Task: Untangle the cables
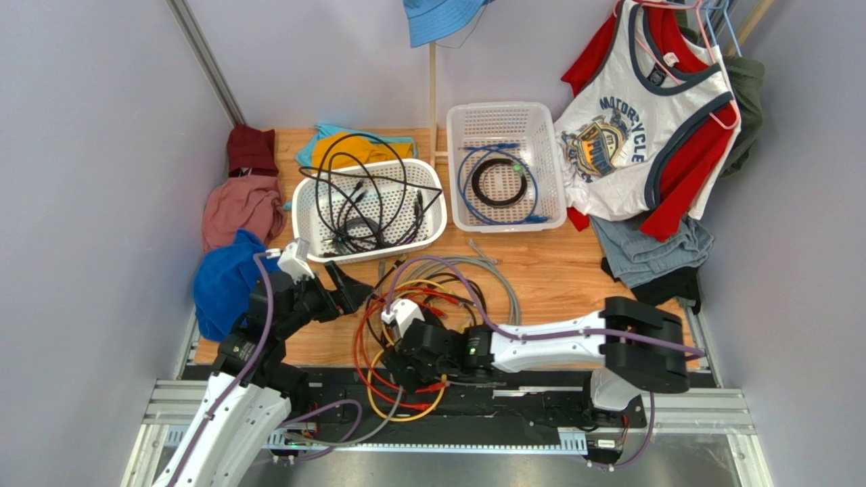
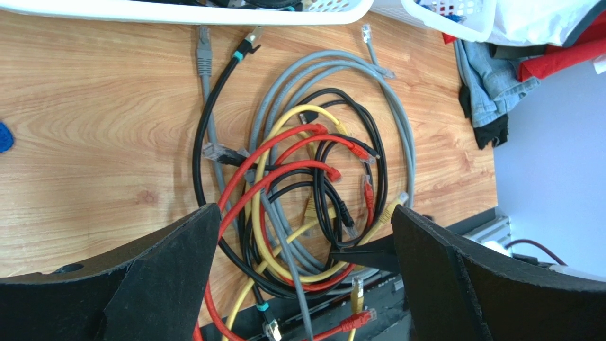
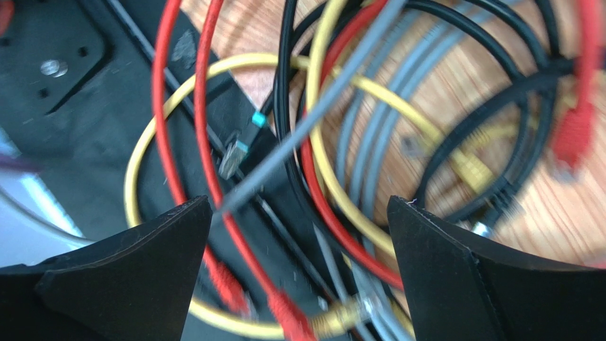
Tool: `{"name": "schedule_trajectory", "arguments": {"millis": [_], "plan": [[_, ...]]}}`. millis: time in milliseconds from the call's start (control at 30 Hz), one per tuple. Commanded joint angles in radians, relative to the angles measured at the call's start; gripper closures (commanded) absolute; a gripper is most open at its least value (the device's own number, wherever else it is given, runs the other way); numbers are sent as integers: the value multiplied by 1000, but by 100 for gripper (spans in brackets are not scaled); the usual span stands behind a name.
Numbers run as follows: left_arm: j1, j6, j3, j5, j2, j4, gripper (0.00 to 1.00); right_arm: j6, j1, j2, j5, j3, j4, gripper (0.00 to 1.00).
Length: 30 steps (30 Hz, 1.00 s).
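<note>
Red, yellow and grey cables crowd the thick black cable under my right gripper. Next, I pinch the thick black cable alone point(image 3: 283, 89) and lift it clear.
The cables point(image 1: 432, 304), a tangle of red, yellow, black and grey cords with small plugs, lie on the wooden table near its front edge, some loops spilling onto the black rail. In the left wrist view the cables point(image 2: 306, 177) spread out just beyond my left gripper point(image 2: 304, 209), which is open with nothing between its fingers. My left gripper point(image 1: 353, 289) hovers at the pile's left side. My right gripper point(image 1: 386, 355) is open low over the near loops. In the right wrist view red, yellow and grey cables point(image 3: 320, 142) run between the wide jaws of my right gripper point(image 3: 299, 202).
A white basket point(image 1: 386, 247) with black cords stands behind the pile. A second white basket point(image 1: 505, 107) holds blue and black coils. Clothes point(image 1: 236, 254) are heaped at the left. A T-shirt point(image 1: 640, 132) hangs at the right over jeans point(image 1: 651, 249). The black rail point(image 1: 508, 406) runs along the front.
</note>
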Motion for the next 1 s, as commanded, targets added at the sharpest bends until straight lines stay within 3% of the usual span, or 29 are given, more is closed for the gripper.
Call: {"name": "schedule_trajectory", "arguments": {"millis": [0, 133, 233, 267, 333, 367, 400, 667, 733, 767, 800, 867, 967], "plan": [[-3, 4, 66, -57, -14, -38, 1, -33, 7, 117, 87, 93, 35, 0], [-3, 22, 154, -167, -46, -114, 1, -18, 4, 152, 159, 90, 22, 10], [-3, 34, 229, -228, -42, -157, 1, 34, -36, 151, 176, 59, 11, 39], [-3, 42, 256, -264, -30, -162, 1, 48, -68, 145, 167, 48, 12, 55], [-3, 50, 275, -266, -14, -164, 1, 76, -96, 112, 168, 6, 11, 76], [-3, 50, 284, -255, 3, -162, 1, 82, -120, 96, 184, -11, 8, 96], [-3, 50, 287, -249, 10, -153, 1, 91, -131, 53, 196, -25, 2, 100], [-3, 27, 244, -174, 69, -63, 1, 60, -278, -266, 248, -130, -109, 98], [-3, 22, 237, -160, 81, -47, 1, 50, -279, -322, 239, -120, -152, 81], [-3, 19, 231, -151, 92, -33, 1, 48, -279, -335, 239, -105, -167, 56], [-3, 18, 229, -149, 96, -30, 1, 53, -279, -361, 241, -99, -202, 48], [-3, 18, 229, -142, 112, -16, 1, 56, -277, -409, 254, -85, -228, 37], [-3, 19, 224, -120, 128, 2, 1, 50, -275, -463, 248, -77, -250, 34]]}}
